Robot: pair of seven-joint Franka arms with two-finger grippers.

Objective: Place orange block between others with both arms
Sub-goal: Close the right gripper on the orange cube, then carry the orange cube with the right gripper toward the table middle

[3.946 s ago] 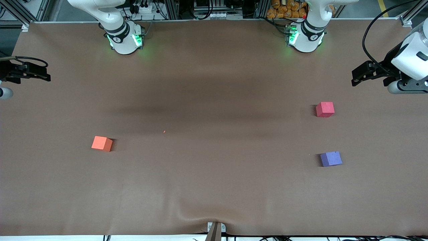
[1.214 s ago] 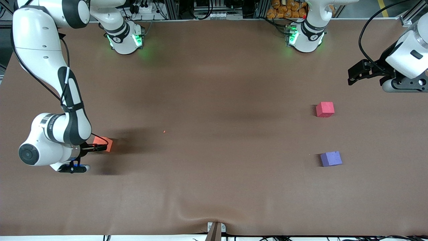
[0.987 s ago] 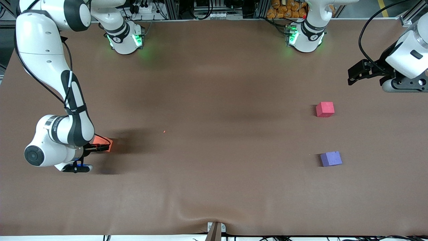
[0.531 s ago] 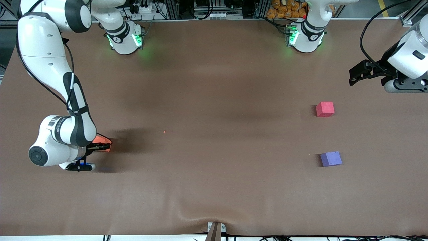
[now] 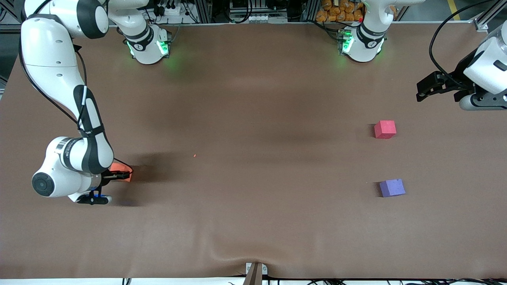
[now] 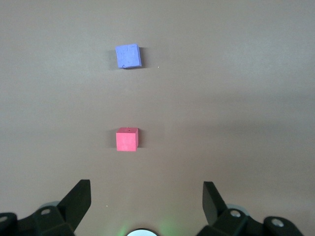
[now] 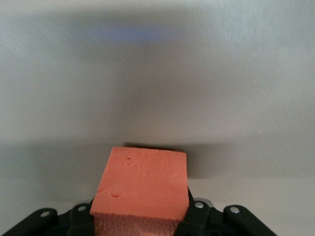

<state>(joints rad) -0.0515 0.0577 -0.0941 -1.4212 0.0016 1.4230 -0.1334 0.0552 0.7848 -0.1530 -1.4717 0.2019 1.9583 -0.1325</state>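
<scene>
The robot's right gripper needs to release the orange block on the brown sheet (image 5: pixel 242 154), just beyond the orange crumb in the direction of the cubes.
The orange block (image 5: pixel 123 173) sits low at the right arm's end of the table, mostly covered by my right gripper (image 5: pixel 119 175), which is shut on it. In the right wrist view the orange block (image 7: pixel 141 185) fills the space between the jaws. The pinkish-red cube (image 5: pixel 385 129) and the purple-blue cube (image 5: pixel 392 187) lie at the left arm's end, the purple-blue one nearer the front camera. My left gripper (image 5: pixel 423 90) hangs open above the table edge near them, waiting. Its wrist view shows the pinkish-red cube (image 6: pixel 127 139) and the purple-blue cube (image 6: pixel 128 56), with nothing between its fingers (image 6: pixel 76 200).
A brown sheet (image 5: pixel 253 158) covers the table. A tiny orange crumb (image 5: pixel 194 155) lies on it near the middle. A small bracket (image 5: pixel 255 271) sticks up at the front edge. The arm bases (image 5: pixel 148 47) glow green along the back.
My right gripper has closed on the orange block over the last second. The left arm has shifted slightly outward. The other two cubes have not moved.
</scene>
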